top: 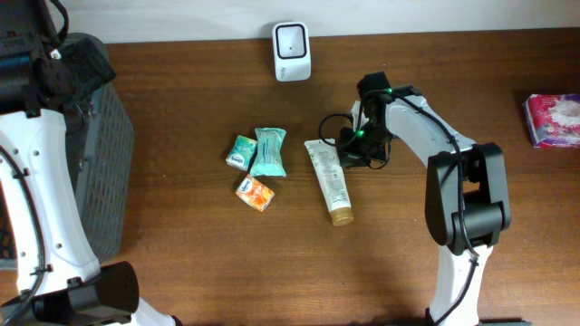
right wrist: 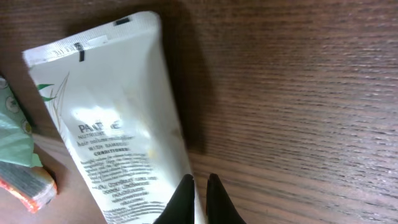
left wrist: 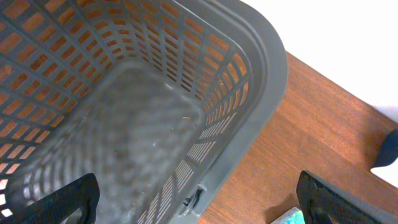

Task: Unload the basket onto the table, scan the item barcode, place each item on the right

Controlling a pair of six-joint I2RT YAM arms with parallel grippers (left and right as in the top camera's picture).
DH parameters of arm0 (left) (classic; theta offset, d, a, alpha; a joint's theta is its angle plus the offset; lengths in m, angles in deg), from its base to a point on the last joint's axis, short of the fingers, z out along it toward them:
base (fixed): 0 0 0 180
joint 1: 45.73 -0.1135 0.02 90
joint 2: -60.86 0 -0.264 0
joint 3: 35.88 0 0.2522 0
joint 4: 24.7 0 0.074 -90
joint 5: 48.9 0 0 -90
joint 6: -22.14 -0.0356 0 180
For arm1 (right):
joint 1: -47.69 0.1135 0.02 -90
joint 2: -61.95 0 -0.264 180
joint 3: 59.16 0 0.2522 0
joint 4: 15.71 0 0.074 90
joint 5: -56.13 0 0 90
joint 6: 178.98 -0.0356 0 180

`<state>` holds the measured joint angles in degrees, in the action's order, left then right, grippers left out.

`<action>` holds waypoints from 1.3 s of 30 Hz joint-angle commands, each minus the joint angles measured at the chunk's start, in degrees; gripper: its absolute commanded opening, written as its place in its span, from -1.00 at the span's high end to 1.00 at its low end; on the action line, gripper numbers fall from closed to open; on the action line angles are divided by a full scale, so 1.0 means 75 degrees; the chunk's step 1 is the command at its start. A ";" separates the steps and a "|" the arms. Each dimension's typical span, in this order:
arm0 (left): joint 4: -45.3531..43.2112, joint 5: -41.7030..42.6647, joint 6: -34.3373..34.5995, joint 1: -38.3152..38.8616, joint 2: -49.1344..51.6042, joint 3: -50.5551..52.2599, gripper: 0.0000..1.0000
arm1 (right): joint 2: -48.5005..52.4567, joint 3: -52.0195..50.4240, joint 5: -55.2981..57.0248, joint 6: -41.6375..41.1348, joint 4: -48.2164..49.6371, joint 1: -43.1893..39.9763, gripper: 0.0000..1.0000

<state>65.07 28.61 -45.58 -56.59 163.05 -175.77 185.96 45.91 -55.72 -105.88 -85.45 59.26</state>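
The shut fingers of my right gripper are at the tube's edge, so I will open them and grip the tube across its width (top: 332, 177) to flip it over.
A white tube (top: 328, 181) with a gold cap lies flat on the wooden table, its printed text side up (right wrist: 118, 124). My right gripper (top: 348, 154) is low over the table at the tube's upper right side. In the right wrist view its fingers (right wrist: 199, 182) are shut, tips down against the tube's right edge with that edge pinched between them. A white scanner (top: 292, 51) stands at the table's far edge. My left gripper (top: 41, 68) hangs open above the grey basket (left wrist: 261, 81), its black fingertips (left wrist: 74, 200) spread wide and empty.
A teal packet (top: 268, 151), a smaller teal packet (top: 239, 152) and an orange packet (top: 255, 192) lie left of the tube. The grey mesh basket (top: 100, 163) takes up the left side. A pink pack (top: 553, 119) lies at the right edge.
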 commanded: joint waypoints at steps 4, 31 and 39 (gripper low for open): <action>-0.0009 -0.0055 0.0047 -0.0026 -0.0122 -0.0076 -0.99 | -0.0198 0.0114 -0.0632 0.0105 -0.0137 0.0213 0.22; -0.0009 -0.0055 0.0047 -0.0026 -0.0122 -0.0076 -0.98 | -0.0315 0.1862 0.4092 -0.0504 -0.0166 0.0938 0.92; -0.0012 -0.0055 0.0047 -0.0026 -0.0122 -0.0076 -0.98 | -0.0379 0.2133 0.5053 -0.0845 -0.0032 0.1521 0.93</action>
<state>65.07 28.61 -45.58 -56.59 163.05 -175.77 184.95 58.46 -18.74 -111.11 -85.48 69.65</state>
